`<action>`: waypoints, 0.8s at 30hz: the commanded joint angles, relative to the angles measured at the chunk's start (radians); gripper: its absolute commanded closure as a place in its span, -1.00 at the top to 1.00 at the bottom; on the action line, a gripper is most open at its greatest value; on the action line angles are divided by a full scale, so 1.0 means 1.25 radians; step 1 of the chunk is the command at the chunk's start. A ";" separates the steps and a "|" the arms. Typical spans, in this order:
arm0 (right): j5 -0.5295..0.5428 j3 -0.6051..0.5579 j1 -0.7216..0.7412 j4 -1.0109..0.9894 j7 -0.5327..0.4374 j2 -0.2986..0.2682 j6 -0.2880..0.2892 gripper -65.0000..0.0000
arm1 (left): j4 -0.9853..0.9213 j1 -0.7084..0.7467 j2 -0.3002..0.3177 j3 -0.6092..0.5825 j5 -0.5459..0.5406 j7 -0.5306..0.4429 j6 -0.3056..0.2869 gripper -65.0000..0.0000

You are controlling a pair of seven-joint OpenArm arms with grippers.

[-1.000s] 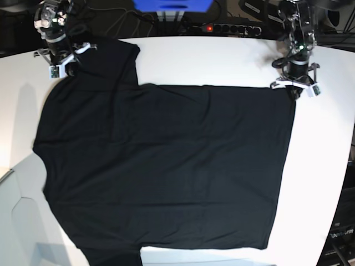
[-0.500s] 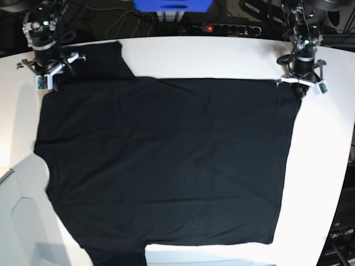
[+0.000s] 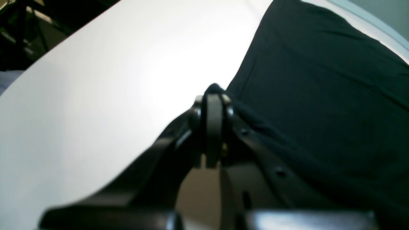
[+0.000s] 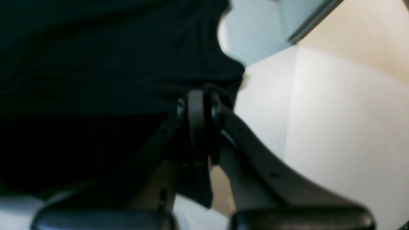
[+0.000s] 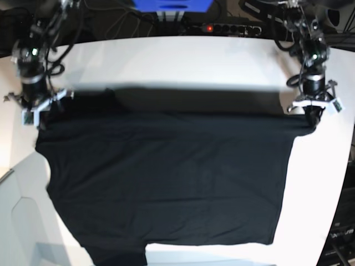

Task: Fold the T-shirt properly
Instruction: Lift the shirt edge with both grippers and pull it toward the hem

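My left gripper should release the T-shirt's lifted corner on the black cloth's side edge [image 5: 286, 162] [image 3: 233, 83], which borders the bare white table.
The black T-shirt [image 5: 166, 183] lies spread over the white table [image 5: 211, 61], plain side up, with no print or tag in view. Its far edge is lifted off the table and casts a shadow behind it. My left gripper [image 5: 312, 113], on the base view's right, is shut on the far right corner. The left wrist view shows its fingertips [image 3: 213, 95] pinching the cloth [image 3: 319, 80]. My right gripper [image 5: 34, 113], on the base view's left, is shut on the far left corner. The right wrist view shows it [image 4: 199, 95] clamped on the dark cloth [image 4: 96, 64].
A power strip with a red light [image 5: 222, 27] and cables lie beyond the table's far edge, next to a blue object [image 5: 172, 5]. A pale panel [image 5: 14, 221] sits at the near left corner. The table's right edge curves close to the left arm.
Both grippers have moved toward the near side and outward, carrying the shirt's far edge with them. That edge and the far left sleeve are now raised off the table.
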State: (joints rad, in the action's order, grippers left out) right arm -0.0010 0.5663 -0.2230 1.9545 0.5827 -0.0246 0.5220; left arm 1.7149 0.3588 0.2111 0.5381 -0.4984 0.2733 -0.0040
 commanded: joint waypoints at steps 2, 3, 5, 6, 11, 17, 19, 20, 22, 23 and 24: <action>0.001 -0.001 0.064 -0.030 0.005 -0.028 -0.003 -1.00 | -0.005 -0.037 0.008 -0.004 0.003 -0.023 0.001 -0.99; 0.001 -0.001 0.094 -0.057 0.009 -0.034 -0.003 -1.00 | -0.017 -0.058 0.010 -0.015 0.003 -0.023 0.004 -0.99; 0.001 -0.006 0.154 -0.119 0.018 -0.050 -0.003 -1.00 | -0.044 -0.094 0.012 -0.025 0.003 -0.023 0.005 -0.99; 0.001 -0.015 0.179 -0.153 0.016 -0.058 -0.003 -1.00 | -0.059 -0.113 0.012 -0.025 0.003 -0.023 0.005 -0.99; 0.001 -0.084 0.282 -0.296 0.011 -0.106 -0.007 -1.00 | -0.132 -0.209 0.016 -0.043 0.004 -0.022 0.006 -0.99; 0.000 -0.125 0.420 -0.425 0.009 -0.115 -0.008 -1.00 | -0.197 -0.299 0.016 -0.043 0.057 -0.022 0.001 -0.99; 0.000 -0.142 0.459 -0.471 0.009 -0.123 -0.008 -1.00 | -0.215 -0.318 0.011 -0.043 0.081 -0.022 0.000 -0.99; 0.000 -0.150 0.475 -0.491 0.009 -0.123 -0.008 -1.00 | -0.225 -0.326 0.010 -0.043 0.089 -0.022 0.000 -0.99; 0.000 -0.157 0.504 -0.532 0.005 -0.134 -0.008 -1.00 | -0.247 -0.337 0.011 -0.062 0.094 -0.022 0.000 -0.99; 0.000 -0.157 0.514 -0.554 -0.005 -0.136 -0.008 -1.00 | -0.256 -0.342 0.015 -0.073 0.094 -0.022 0.000 -0.99; 0.000 -0.157 0.525 -0.575 -0.024 -0.138 -0.010 -1.00 | -0.267 -0.344 0.016 -0.085 0.094 -0.023 0.000 -0.99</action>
State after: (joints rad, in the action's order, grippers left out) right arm -0.0109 0.3672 0.4030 1.2171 0.5797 -0.1806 0.5186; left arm 1.3647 -0.0502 0.2184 0.4297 -0.3820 0.2722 -0.0010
